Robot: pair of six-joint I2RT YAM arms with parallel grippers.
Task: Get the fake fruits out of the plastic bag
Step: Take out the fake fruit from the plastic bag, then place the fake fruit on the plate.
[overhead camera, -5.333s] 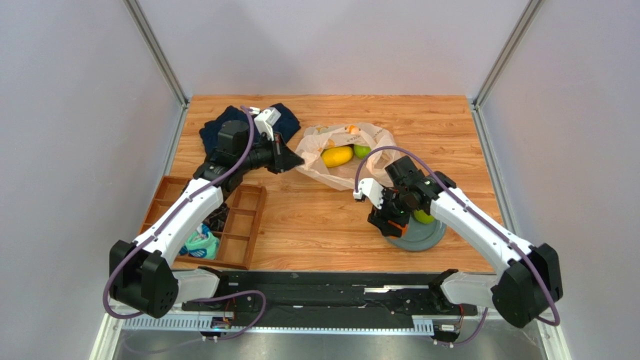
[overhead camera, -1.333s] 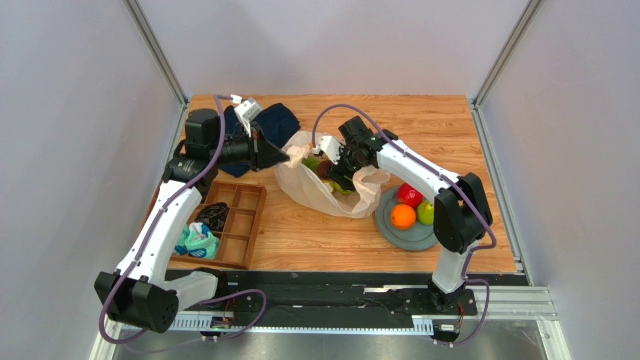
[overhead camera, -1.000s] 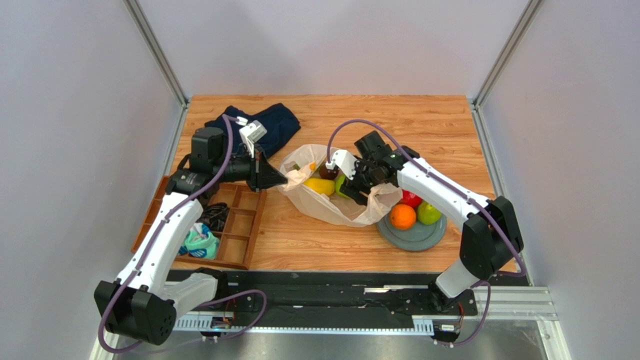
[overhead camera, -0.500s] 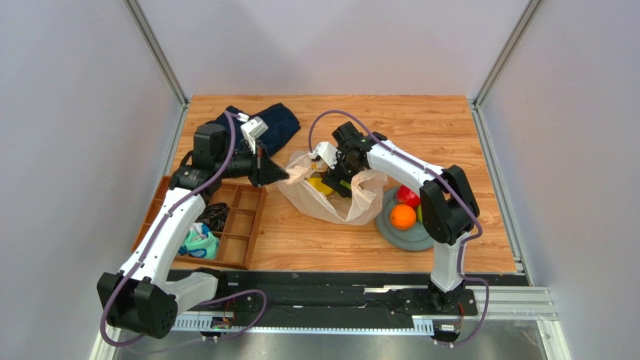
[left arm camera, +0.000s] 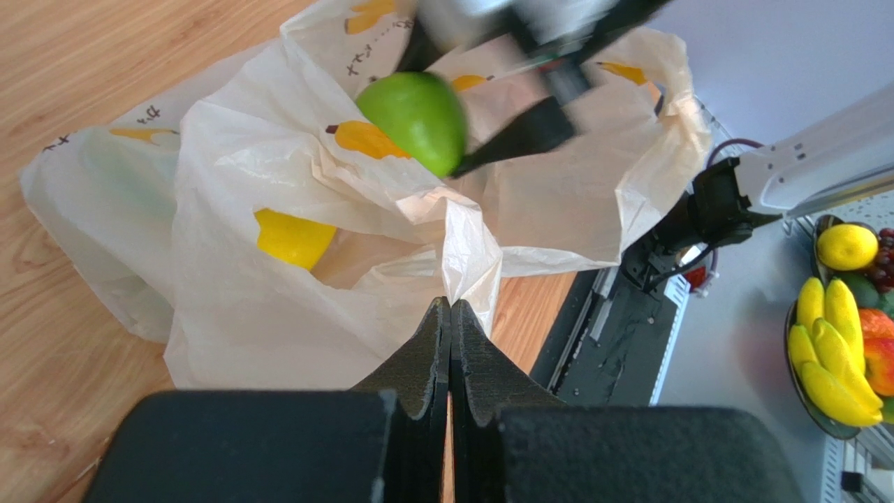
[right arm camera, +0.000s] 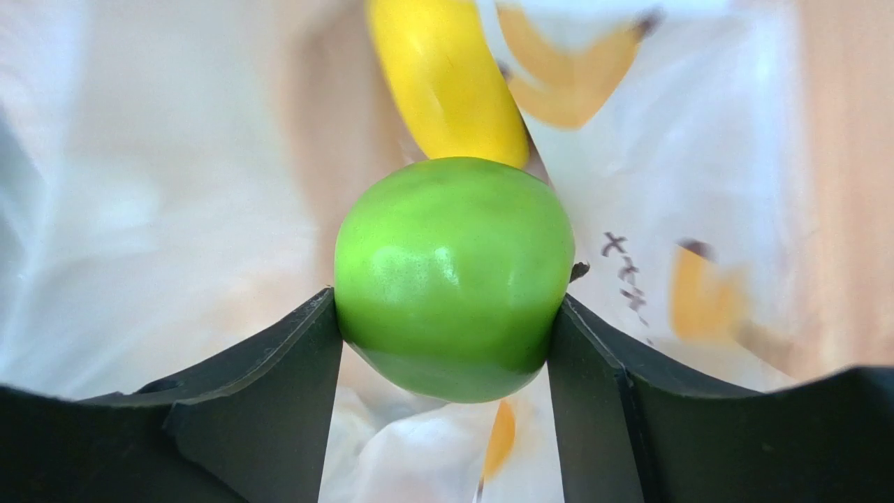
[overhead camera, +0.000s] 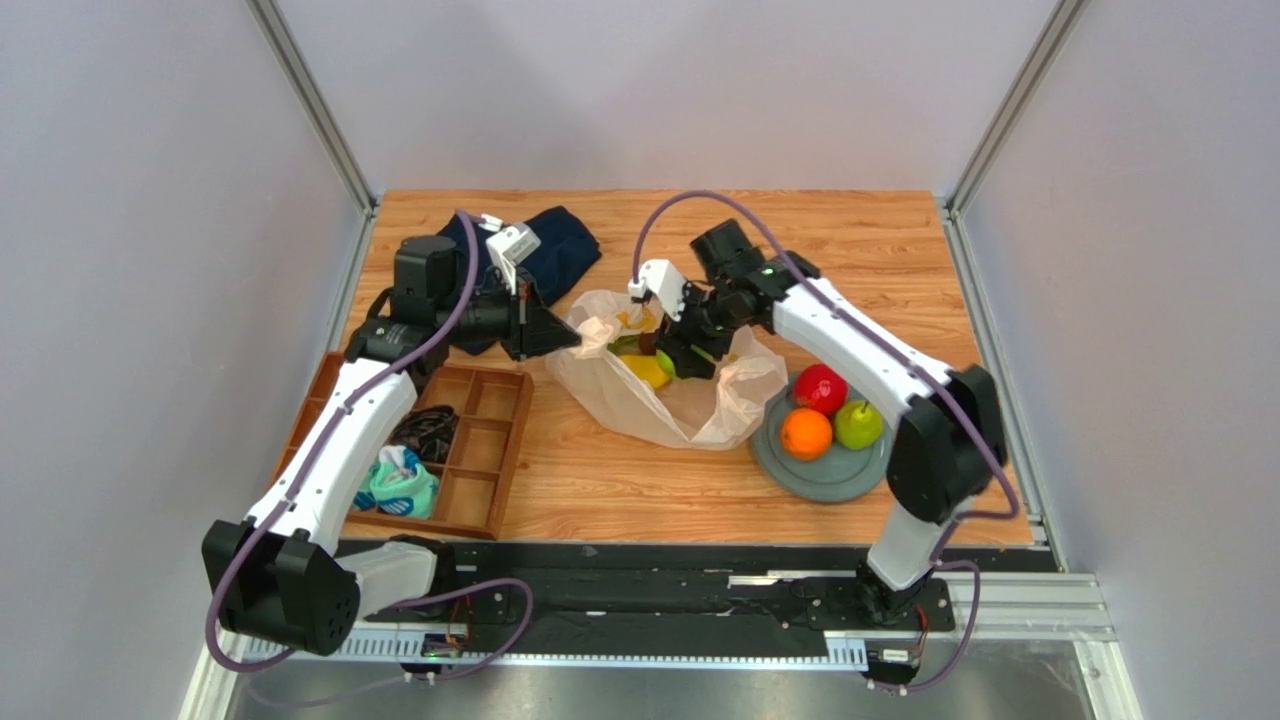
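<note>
My right gripper is to put the green apple down on the grey plate [overhead camera: 828, 459], just in front of the orange.
The cream-white plastic bag [overhead camera: 684, 398] lies open at mid table. My left gripper [overhead camera: 559, 336] is shut on the bag's left edge [left arm camera: 467, 252] and holds it up. My right gripper [overhead camera: 672, 348] is inside the bag mouth, shut on a green apple [right arm camera: 453, 278], which also shows in the left wrist view [left arm camera: 414, 118]. A yellow banana [right arm camera: 446, 79] lies in the bag behind the apple [overhead camera: 648, 369]. A red apple [overhead camera: 819, 389], an orange [overhead camera: 806, 434] and a green pear [overhead camera: 858, 426] sit on the grey plate [overhead camera: 781, 468].
A dark navy cloth [overhead camera: 559, 248] lies at the back left. A wooden compartment tray [overhead camera: 492, 450] with rolled teal socks [overhead camera: 397, 483] and a dark item stands at the left. Grey walls close in both sides.
My right gripper has moved from the plate into the bag mouth and now grips the green apple. My left gripper keeps its hold on the bag edge, shifted slightly.
</note>
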